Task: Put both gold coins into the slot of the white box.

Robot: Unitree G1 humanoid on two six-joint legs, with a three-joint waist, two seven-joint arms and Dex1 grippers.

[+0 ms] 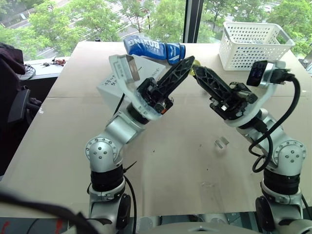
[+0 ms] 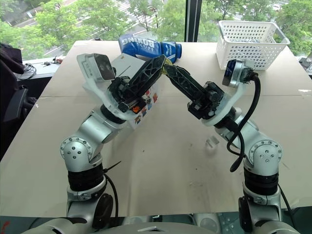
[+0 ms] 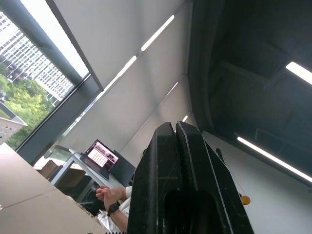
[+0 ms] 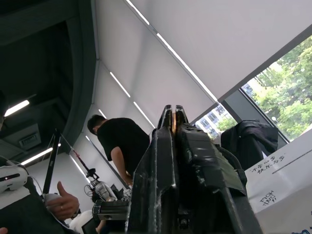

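Note:
Next, my left gripper lets go of the gold coin in the thin dark slot atop the white box [image 1: 134,75], beside the black handwriting.
Both arms are raised over the table with their fingertips meeting in mid-air. My right gripper [image 1: 197,70] is nearly closed on a gold coin [image 4: 173,122], which shows edge-on as a thin gold sliver between its fingers. My left gripper [image 1: 191,61] is shut, and its tip touches that same yellow spot [image 2: 167,62]; I cannot tell whether it also grips the coin. The white box [image 2: 146,105] stands behind my left arm, its cartoon face toward me. Beside its black handwriting runs a thin dark line, the slot [image 4: 288,164].
A blue boxing glove [image 1: 155,48] lies at the table's far edge behind the box. A white perforated basket [image 1: 253,44] stands at the far right. A small clear block [image 1: 222,142] lies on the table under my right arm. A person in black [image 4: 124,146] stands nearby.

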